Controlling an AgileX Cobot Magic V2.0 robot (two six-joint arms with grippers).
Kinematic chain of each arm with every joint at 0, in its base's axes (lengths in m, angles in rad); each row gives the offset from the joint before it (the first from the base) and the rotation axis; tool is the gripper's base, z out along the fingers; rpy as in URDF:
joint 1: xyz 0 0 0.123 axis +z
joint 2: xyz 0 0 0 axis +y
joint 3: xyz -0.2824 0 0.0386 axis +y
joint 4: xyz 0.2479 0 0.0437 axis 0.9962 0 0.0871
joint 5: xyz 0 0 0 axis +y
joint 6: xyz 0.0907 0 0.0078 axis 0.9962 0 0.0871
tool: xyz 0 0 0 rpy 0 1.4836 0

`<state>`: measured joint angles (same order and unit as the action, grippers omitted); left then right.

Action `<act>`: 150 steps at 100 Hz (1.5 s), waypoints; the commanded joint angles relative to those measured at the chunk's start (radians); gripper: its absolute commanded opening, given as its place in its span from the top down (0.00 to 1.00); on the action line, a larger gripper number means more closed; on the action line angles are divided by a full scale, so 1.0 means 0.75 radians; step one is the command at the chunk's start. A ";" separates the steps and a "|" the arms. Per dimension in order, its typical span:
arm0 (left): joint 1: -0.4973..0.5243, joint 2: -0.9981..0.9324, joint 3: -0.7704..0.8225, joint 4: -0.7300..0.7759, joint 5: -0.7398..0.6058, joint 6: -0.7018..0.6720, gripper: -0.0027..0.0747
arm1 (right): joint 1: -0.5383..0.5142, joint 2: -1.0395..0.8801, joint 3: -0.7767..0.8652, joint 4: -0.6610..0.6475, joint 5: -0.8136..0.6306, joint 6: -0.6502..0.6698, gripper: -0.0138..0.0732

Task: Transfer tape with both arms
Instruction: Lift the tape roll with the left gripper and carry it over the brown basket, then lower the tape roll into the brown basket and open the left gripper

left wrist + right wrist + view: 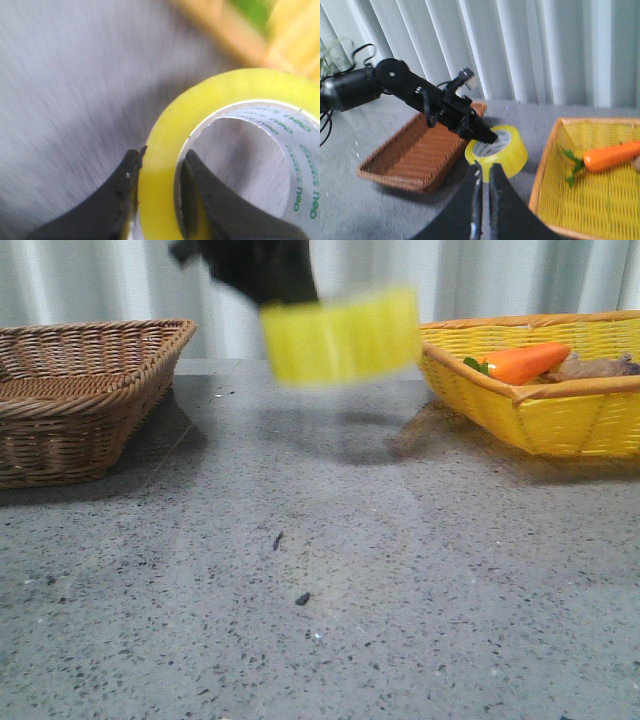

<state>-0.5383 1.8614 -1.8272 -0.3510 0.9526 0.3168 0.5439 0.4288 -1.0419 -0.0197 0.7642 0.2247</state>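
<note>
The tape will go inside the brown wicker basket [42,378], and my left gripper will let go of it there, just behind the basket's front rim.
The tape [340,335], a wide yellow roll with a white core printed in green, hangs blurred in the air above the table between the two baskets. My left gripper [285,295] is shut on it from above. In the left wrist view the fingers [117,195] pinch the roll's wall [157,200], one outside and one inside the core. The right wrist view shows the tape [507,150] held by the left gripper [482,134]. My right gripper [485,167] is shut and empty, back from the roll, and out of the front view.
A brown wicker basket [90,390] stands at the left, also in the right wrist view [415,160]. A yellow basket [560,420] at the right holds an orange carrot [525,362] and a brown object [595,368]. Grey speckled table [320,620]; curtain behind.
</note>
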 commanded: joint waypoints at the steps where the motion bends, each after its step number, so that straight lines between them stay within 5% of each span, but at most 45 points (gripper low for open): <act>1: 0.010 -0.174 -0.166 -0.028 -0.074 -0.015 0.99 | -0.003 0.026 -0.024 -0.035 -0.192 -0.001 0.91; 24: 0.145 -0.335 -0.247 0.286 0.005 -0.105 0.99 | -0.003 0.026 -0.014 -0.077 -0.201 -0.001 0.91; 50: 0.447 -0.359 -0.141 0.290 0.242 -0.130 0.99 | -0.003 0.026 -0.008 -0.080 -0.201 -0.001 0.91; 83: 0.606 -0.354 0.300 0.264 0.039 -0.261 0.98 | -0.003 0.026 -0.008 -0.075 -0.191 -0.001 0.91; 92: 0.606 -0.354 0.355 0.270 0.032 -0.268 0.88 | -0.003 0.026 -0.008 -0.075 -0.193 -0.001 0.91; 109: 0.606 -0.364 0.380 0.265 0.058 -0.268 0.47 | -0.003 0.026 -0.008 -0.075 -0.193 -0.001 0.91; 119: 0.606 -0.406 0.380 0.234 0.034 -0.268 0.37 | -0.003 0.009 -0.008 -0.075 -0.187 -0.001 0.91; 134: 0.575 -0.549 0.462 0.139 -0.061 -0.256 0.40 | -0.003 -0.051 -0.008 -0.124 -0.088 -0.001 0.91; 150: 0.420 -0.842 0.756 0.138 -0.373 -0.264 0.63 | -0.003 -0.144 0.050 -0.240 0.020 -0.003 0.91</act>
<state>-0.1599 1.3669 -1.3434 -0.2153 0.8388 0.1269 0.5439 0.3465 -1.0156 -0.1331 0.8148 0.2267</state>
